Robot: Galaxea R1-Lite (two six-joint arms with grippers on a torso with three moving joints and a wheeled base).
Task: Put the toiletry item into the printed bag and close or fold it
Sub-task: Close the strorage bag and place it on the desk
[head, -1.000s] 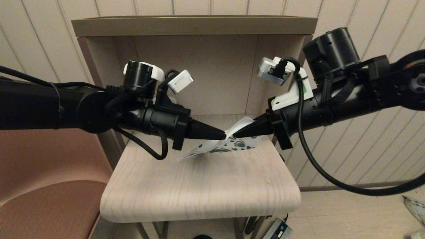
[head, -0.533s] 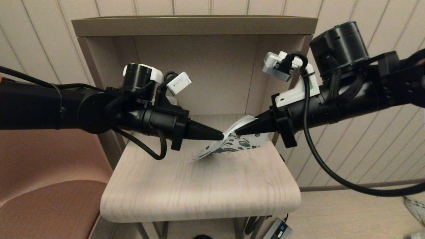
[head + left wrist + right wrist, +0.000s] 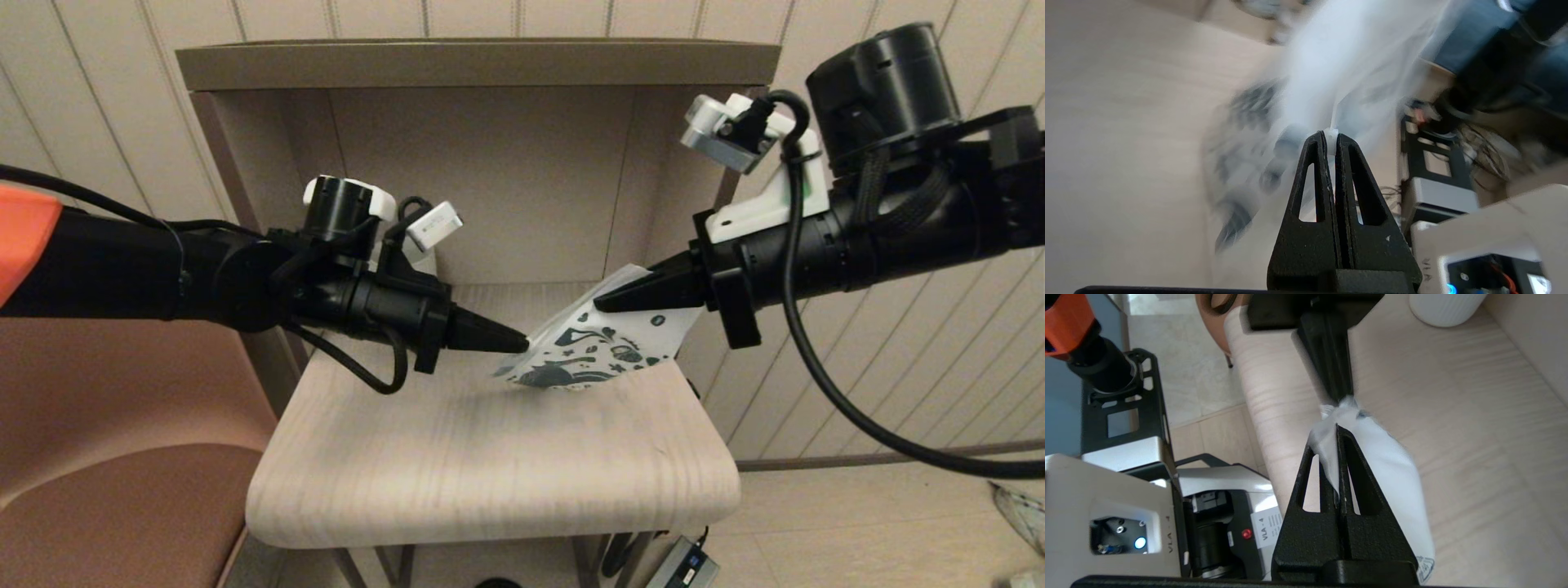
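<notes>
I will use my left gripper to lay the printed bag, now stretched above the table, flat and let go of it on the wooden table point(image 3: 580, 359) below the fingers of my right gripper.
The printed bag point(image 3: 600, 351), white with dark teal motifs, hangs stretched between both grippers above the wooden table point(image 3: 490, 457), printed side toward the head camera. My left gripper point(image 3: 522, 343) is shut on the bag's lower left corner; a white bit of its edge shows pinched between the jaws point(image 3: 1331, 136). Higher and to the right, my right gripper point(image 3: 600, 306) is shut on the bag's upper edge, with white fabric point(image 3: 1392, 465) draped over its fingers point(image 3: 1338, 430). The bag point(image 3: 1331, 73) is blurred in the left wrist view. The toiletry item is not visible in any view.
A white ribbed mug point(image 3: 1443, 308) stands at the back of the table near the alcove wall. The table sits inside a shelf niche with side walls point(image 3: 245, 204). A brown seat point(image 3: 122, 490) lies to the left.
My right gripper rose and pulled to the right with the bag's edge. The left gripper drew slightly left and down. The bag lifted and spread, turning its print into view.
</notes>
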